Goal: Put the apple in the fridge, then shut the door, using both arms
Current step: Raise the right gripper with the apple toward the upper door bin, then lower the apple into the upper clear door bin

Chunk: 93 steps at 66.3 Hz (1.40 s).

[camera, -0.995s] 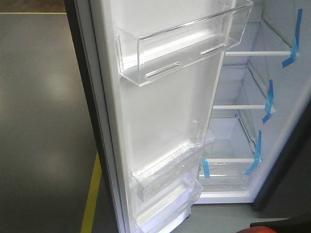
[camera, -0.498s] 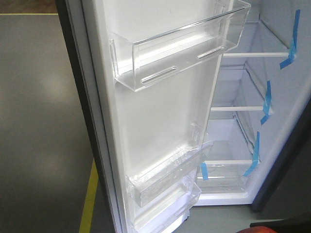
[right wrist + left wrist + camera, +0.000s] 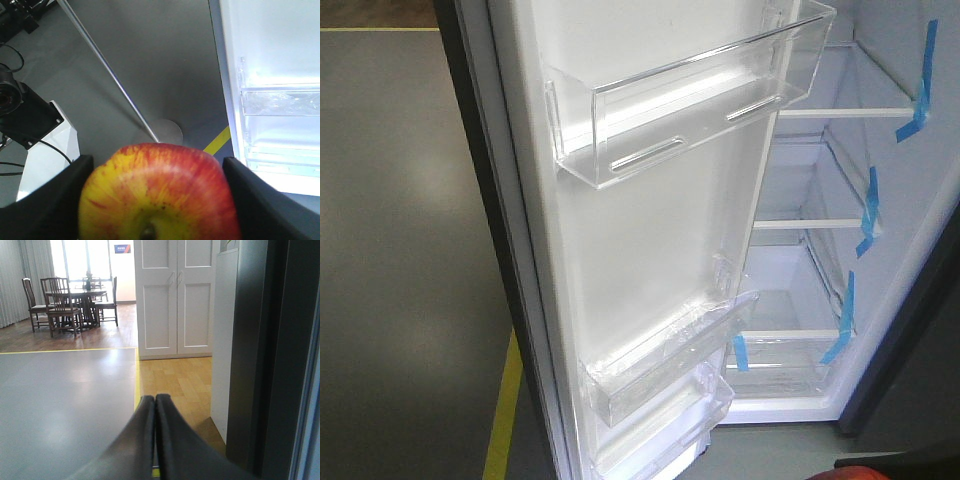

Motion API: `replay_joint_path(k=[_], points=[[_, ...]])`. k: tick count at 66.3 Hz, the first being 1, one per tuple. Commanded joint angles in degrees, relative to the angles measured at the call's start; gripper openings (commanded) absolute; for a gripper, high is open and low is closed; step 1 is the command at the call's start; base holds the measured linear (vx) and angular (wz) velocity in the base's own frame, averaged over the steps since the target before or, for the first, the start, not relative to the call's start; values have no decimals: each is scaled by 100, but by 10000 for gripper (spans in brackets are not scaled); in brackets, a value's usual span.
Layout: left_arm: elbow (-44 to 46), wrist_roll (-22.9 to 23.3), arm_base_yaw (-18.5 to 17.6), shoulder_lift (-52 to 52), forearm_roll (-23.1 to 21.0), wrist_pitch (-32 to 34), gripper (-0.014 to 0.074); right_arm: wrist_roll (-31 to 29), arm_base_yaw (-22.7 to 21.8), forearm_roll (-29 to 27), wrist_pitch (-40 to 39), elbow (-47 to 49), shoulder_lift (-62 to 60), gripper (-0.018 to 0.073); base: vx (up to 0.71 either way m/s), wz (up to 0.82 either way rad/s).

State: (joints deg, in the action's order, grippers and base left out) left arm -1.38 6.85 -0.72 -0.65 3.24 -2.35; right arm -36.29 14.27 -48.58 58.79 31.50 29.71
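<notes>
My right gripper has the apple. It will let it go in the top clear bin on the open fridge door (image 3: 708, 75).
My right gripper (image 3: 156, 165) is shut on the red and yellow apple (image 3: 160, 192), one black finger on each side, stem end toward the camera. A sliver of the apple (image 3: 865, 472) shows at the front view's bottom right edge. The fridge (image 3: 910, 240) stands open, with a white lining, glass shelves and blue tape strips (image 3: 868, 210). Its white-lined door (image 3: 650, 250) is swung wide and carries clear bins (image 3: 690, 100). In the right wrist view the door's bins (image 3: 280, 100) lie to the right of the apple. My left gripper (image 3: 155, 399) is shut and empty, beside a dark grey fridge surface (image 3: 280, 355).
Grey floor with a yellow line (image 3: 505, 410) lies left of the door. The left wrist view shows a white cabinet (image 3: 175, 295), wooden floor and a dining table with chairs (image 3: 75, 302) far back. A camera on a white stand (image 3: 30, 125) and a thin pole (image 3: 115, 80) sit left of the apple.
In the front view the door and fridge shifted slightly left about a second ago, then stayed still. The apple sliver remains at the bottom edge.
</notes>
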Motion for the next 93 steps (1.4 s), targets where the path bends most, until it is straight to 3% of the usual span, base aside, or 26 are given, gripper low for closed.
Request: replay_joint_path(k=[1, 31, 37, 46, 55, 63, 93], points=[[99, 28, 19, -82, -3, 427, -6, -10, 9, -301, -220, 156, 14, 112, 0, 0], [99, 28, 19, -82, -3, 427, -6, -78, 9, -327, -347, 156, 14, 112, 0, 0], [99, 28, 19, -82, -3, 427, -6, -9, -41, -26, -792, 182, 68, 112, 0, 0], [99, 28, 19, -82, -3, 427, -6, 588, -62, 905, -1451, 437, 456, 114, 0, 0], [99, 28, 19, -82, -3, 427, -6, 1116, -62, 1843, -1618, 1059, 1159, 117, 0, 0], [99, 28, 19, -82, -3, 427, -6, 1395, -62, 2299, -1610, 1729, 1762, 118, 0, 0], [99, 28, 19, -82, -3, 427, -6, 1388, -57, 2285, -1458, 5157, 3858, 130, 0, 0]])
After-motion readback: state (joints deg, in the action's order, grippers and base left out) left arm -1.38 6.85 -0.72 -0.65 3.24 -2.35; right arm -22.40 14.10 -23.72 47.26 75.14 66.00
